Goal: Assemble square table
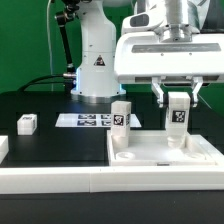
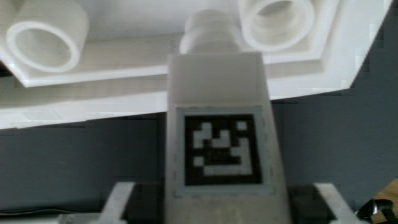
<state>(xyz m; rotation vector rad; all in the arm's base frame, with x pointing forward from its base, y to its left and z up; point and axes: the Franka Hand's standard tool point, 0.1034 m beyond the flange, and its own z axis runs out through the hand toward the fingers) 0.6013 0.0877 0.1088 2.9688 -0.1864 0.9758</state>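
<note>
My gripper will release the tagged leg, now held upright at the tabletop's corner, upright in the tabletop's outer corner socket (image 1: 199, 149) (image 2: 276, 22) across from the standing leg.
The white square tabletop (image 1: 150, 155) lies at the exterior view's right, and its corner sockets (image 2: 45, 45) show in the wrist view. One white tagged leg (image 1: 121, 113) stands upright at its far left corner. My gripper (image 1: 178, 100) is shut on a second tagged leg (image 1: 178, 118) and holds it upright, with its lower end just above the tabletop, near the empty front right socket. In the wrist view this leg (image 2: 222, 130) fills the middle between my fingers (image 2: 128, 200), pointing toward a socket (image 2: 276, 20). A third leg block (image 1: 27, 123) lies on the table at the left.
The marker board (image 1: 85, 120) lies flat behind the tabletop, in front of the robot base (image 1: 95, 70). A long white border rail (image 1: 60, 182) runs along the front, with a short end piece (image 1: 3, 148) at the left edge.
</note>
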